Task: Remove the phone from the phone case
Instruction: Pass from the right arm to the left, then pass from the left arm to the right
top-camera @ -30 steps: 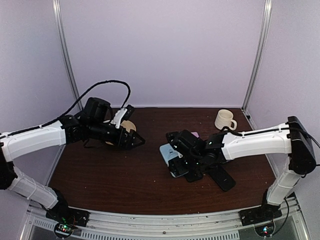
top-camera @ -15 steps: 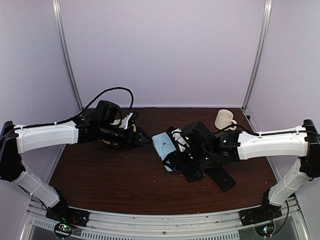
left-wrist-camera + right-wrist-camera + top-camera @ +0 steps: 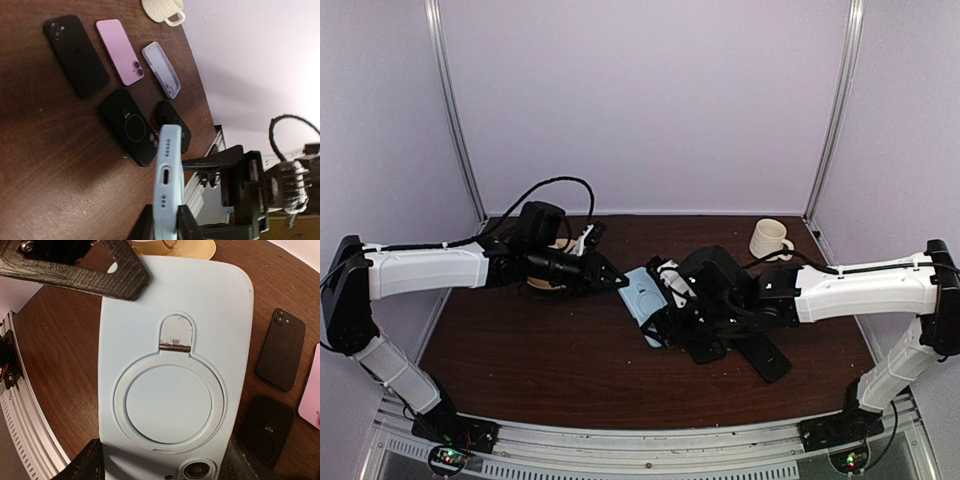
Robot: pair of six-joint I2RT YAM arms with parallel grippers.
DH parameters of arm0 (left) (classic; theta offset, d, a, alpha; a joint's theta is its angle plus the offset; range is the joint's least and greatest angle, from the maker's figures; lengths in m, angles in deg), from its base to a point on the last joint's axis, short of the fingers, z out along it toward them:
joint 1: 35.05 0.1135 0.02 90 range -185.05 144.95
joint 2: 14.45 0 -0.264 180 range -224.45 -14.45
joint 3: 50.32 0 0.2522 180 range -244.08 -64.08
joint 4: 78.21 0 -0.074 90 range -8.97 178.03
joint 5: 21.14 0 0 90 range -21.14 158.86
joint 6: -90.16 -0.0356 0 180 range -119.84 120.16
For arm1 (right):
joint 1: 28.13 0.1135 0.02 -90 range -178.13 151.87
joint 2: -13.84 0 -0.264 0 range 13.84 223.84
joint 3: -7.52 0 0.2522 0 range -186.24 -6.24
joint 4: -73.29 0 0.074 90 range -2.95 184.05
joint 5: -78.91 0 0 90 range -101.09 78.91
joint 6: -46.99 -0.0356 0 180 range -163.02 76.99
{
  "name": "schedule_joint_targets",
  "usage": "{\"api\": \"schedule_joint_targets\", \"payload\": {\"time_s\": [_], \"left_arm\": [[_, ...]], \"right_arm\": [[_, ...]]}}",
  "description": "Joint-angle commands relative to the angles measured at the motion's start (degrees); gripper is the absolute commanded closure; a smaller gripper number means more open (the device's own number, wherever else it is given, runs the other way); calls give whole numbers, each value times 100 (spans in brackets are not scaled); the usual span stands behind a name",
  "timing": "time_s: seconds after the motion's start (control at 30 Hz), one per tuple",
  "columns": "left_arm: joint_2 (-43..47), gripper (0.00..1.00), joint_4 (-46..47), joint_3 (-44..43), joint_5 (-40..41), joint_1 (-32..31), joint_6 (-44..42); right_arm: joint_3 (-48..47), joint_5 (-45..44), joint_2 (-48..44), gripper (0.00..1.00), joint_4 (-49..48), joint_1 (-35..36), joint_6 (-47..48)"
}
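Next, I turn the case with my left gripper before my right gripper pinches its faces (image 3: pixel 202 285), because my right gripper spans the case's width with the ring side up.
A light-blue phone case (image 3: pixel 642 293) with a ring stand on its back hangs above the table's middle, held from both ends. My right gripper (image 3: pixel 162 470) is shut across its width near the camera cutout, where the phone's lens (image 3: pixel 192 471) shows. My left gripper (image 3: pixel 164 226) is shut on the case's (image 3: pixel 167 175) opposite end, the one with the charging-port opening, one finger on each face. In the right wrist view the case (image 3: pixel 175 365) fills the frame, with one of the left gripper's fingers (image 3: pixel 100 270) lying over its far corner. The rest of the phone is hidden inside the case.
On the table under and right of the case lie a black phone (image 3: pixel 76 55), a pink phone (image 3: pixel 121 51), a lavender case (image 3: pixel 161 70) and a black case with a ring (image 3: pixel 129 127). A cream mug (image 3: pixel 770 238) stands at the back right. Another black phone (image 3: pixel 765 355) lies near the front.
My left arm has reached right to the case and its jaws have gone from wide open to shut on the case's end. The right gripper carried the case up and leftward.
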Motion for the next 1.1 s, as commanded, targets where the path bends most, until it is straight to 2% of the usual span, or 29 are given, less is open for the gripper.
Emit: {"api": "schedule_joint_targets", "payload": {"time_s": [0.0, 0.1, 0.2, 0.23, 0.27, 0.4, 0.5, 0.67, 0.9, 1.07], "left_arm": [[-101, 98, 547, -139, -221, -22, 135], [-86, 100, 649, -121, -251, -27, 185], [-10, 100, 665, -131, -233, -22, 40], [16, 100, 613, -160, -239, -28, -86], [44, 100, 515, -230, -249, -22, -256], [223, 100, -100, -469, -93, -23, -1012], [388, 100, -236, -631, -464, -23, -1744], [574, 100, -1087, -1041, -896, -23, -3517], [1263, 100, -1125, -547, -1106, -23, -6268], [1567, 100, -1061, -180, -654, -31, -7971]], "right_arm": [[-183, -155, -309, 41, -389, 52, 120], [-221, -255, -317, 38, -380, 75, 129], [-248, -393, -360, 10, -351, 72, 76], [-236, -440, -399, 3, -351, 77, 62], [-208, -486, -458, 1, -350, 78, 59], [-126, -548, -773, 1, -151, 37, 216], [27, -370, -1045, 1, -3, -10, 461], [213, 20, -1411, 1, 272, -117, 526], [285, 143, -1998, 1, 492, -150, -384], [101, -47, -2065, 1, 997, -230, -1927]]}}
